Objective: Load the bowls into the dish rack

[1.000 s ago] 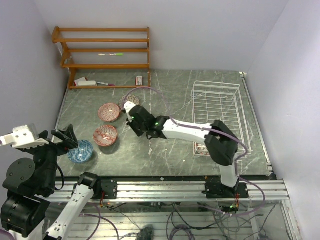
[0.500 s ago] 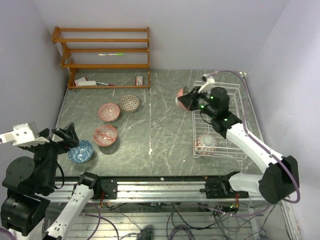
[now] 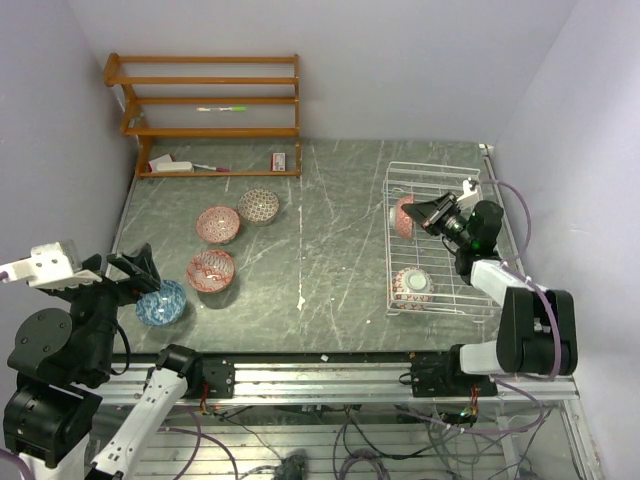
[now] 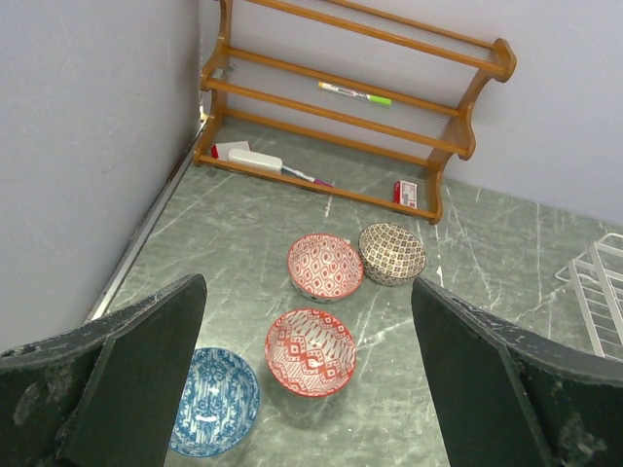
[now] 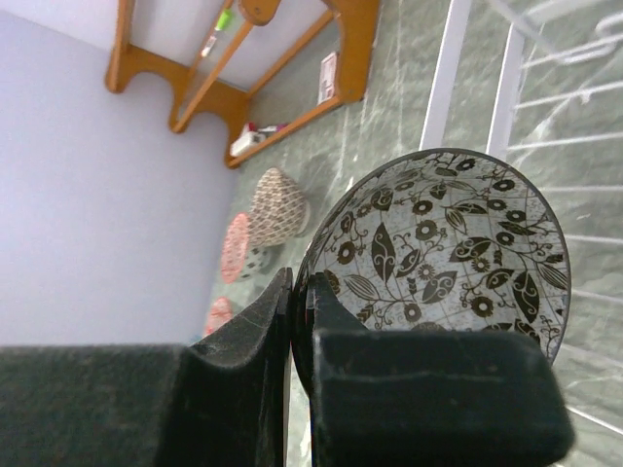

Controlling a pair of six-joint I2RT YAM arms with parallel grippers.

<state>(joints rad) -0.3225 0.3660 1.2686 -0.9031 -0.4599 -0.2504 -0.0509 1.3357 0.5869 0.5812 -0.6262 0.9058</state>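
Observation:
The floral bowl, now held on edge above the rack, will be released by my right gripper in the dish rack's far corner [image 3: 407, 207] closest to the wooden shelf unit.
My right gripper [image 3: 425, 213] is shut on the rim of a grey-black floral bowl [image 5: 448, 243], one finger inside and one outside. It holds this bowl [image 3: 403, 216] on edge above the white wire dish rack [image 3: 470, 190], over its far left part. A second bowl [image 3: 413, 285] sits in the rack's near left corner. On the left of the table stand a blue bowl [image 4: 214, 401], a red bowl [image 4: 311, 351], a red/pink bowl [image 4: 325, 266] and a brown bowl [image 4: 391, 253]. My left gripper [image 4: 307, 292] hangs open above them with nothing in it, closest to the blue bowl [image 3: 160, 302].
An orange-brown wooden shelf unit [image 3: 210, 100] stands at the back left, with a pen and small items on it. Grey walls close in the left, back and right sides. The rack's corner [image 4: 594, 282] shows at the right edge of the left wrist view.
My right arm swung from beside the bowls on the left across to the rack, then lowered the bowl toward the rack. The left arm has barely moved.

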